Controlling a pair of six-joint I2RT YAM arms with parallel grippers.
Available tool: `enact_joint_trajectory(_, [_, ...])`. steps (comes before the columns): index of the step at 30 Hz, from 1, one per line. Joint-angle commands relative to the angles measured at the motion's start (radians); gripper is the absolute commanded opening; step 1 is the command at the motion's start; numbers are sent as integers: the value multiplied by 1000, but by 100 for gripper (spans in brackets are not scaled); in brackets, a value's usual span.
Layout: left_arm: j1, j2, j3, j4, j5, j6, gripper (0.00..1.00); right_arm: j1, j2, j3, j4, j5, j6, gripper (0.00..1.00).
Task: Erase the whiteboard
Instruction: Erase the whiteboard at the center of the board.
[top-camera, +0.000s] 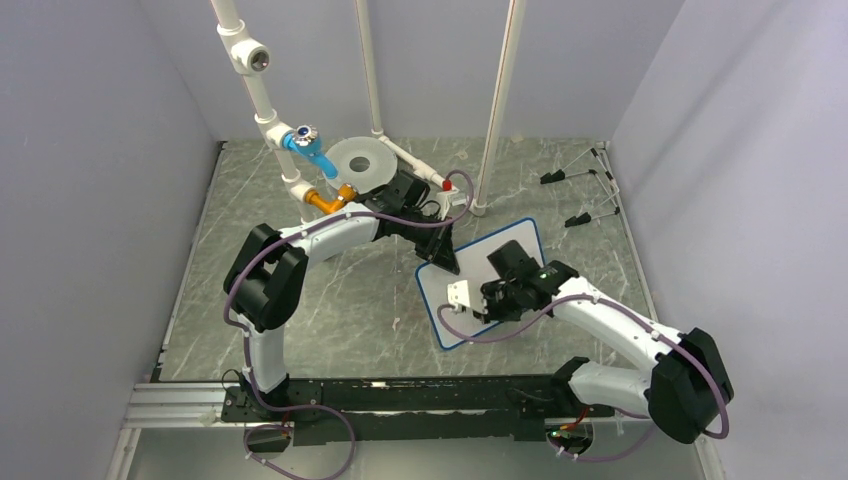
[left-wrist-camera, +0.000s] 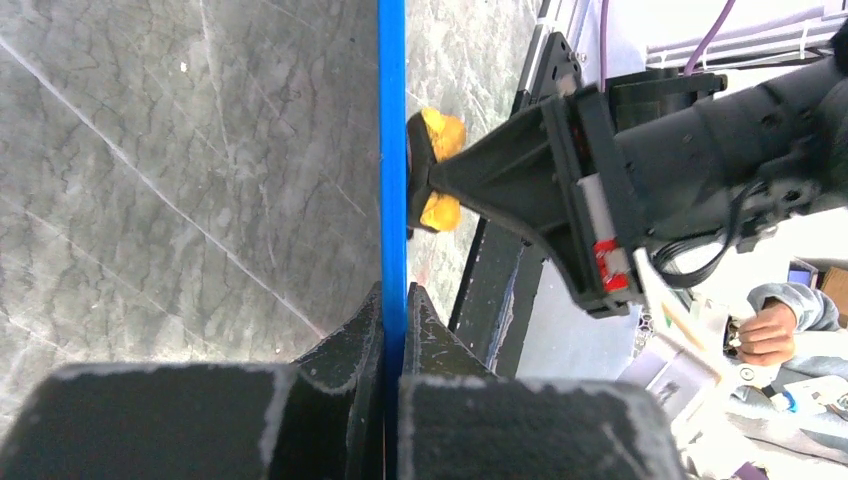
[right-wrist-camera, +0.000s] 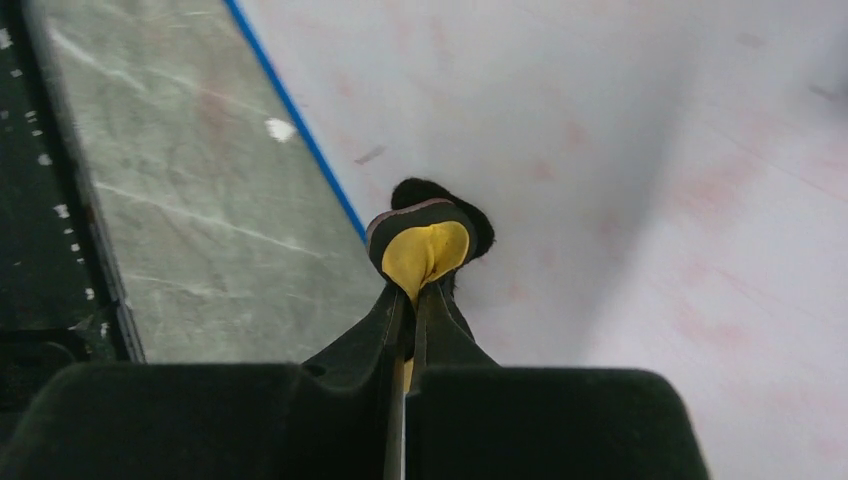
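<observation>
Next, my right gripper lets go of the yellow eraser on the table (top-camera: 520, 279), against the whiteboard's blue-rimmed near corner.
The whiteboard (top-camera: 455, 325), white with a blue rim, lies tilted right of the table's middle. My left gripper (top-camera: 443, 262) is shut on its upper-left edge. In the left wrist view the blue rim (left-wrist-camera: 392, 150) runs edge-on between the closed fingers of that gripper (left-wrist-camera: 393, 305). My right gripper (top-camera: 480, 303) is at the board's near edge, shut on a yellow eraser with a black felt pad (right-wrist-camera: 425, 240). In the right wrist view the gripper (right-wrist-camera: 412, 300) presses the pad onto the board's face (right-wrist-camera: 620, 150), which bears only faint red smudges. The eraser also shows in the left wrist view (left-wrist-camera: 437, 170).
A round grey disc (top-camera: 358, 160) and white pipes with a blue fitting (top-camera: 305, 145) and an orange fitting (top-camera: 330, 198) stand at the back. Black clips (top-camera: 577, 198) lie at the back right. A metal rail (top-camera: 180, 402) runs along the near edge.
</observation>
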Motion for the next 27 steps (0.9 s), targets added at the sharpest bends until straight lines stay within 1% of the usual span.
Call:
enact_joint_trajectory(1, [-5, -57, 5, 46, 89, 0, 0, -91, -33, 100, 72, 6, 25, 0])
enact_joint_trajectory(3, [-5, -63, 5, 48, 87, -1, 0, -121, -33, 114, 91, 6, 31, 0])
enact_joint_trajectory(6, [-5, -68, 0, 52, 85, -2, 0, -131, -36, 106, 92, -29, 31, 0])
enact_joint_trajectory(8, [-6, -70, -1, 52, 85, -1, 0, -123, -41, 78, 48, -90, -12, 0])
enact_joint_trajectory(10, [-5, -68, 4, 44, 86, 4, 0, -96, -45, 46, -8, -101, -72, 0])
enact_joint_trajectory(15, [-5, -59, 18, 36, 88, 7, 0, 3, -6, -31, -54, 4, -98, 0])
enact_joint_trajectory(20, [-5, -55, 29, 23, 85, 13, 0, 44, 36, -49, -21, 52, -58, 0])
enact_joint_trajectory(23, [-5, -58, 27, 20, 84, 16, 0, 9, 31, -12, 24, 68, -9, 0])
enact_joint_trajectory(27, [-5, -61, 20, 21, 84, 15, 0, -116, -20, 69, 101, 54, 46, 0])
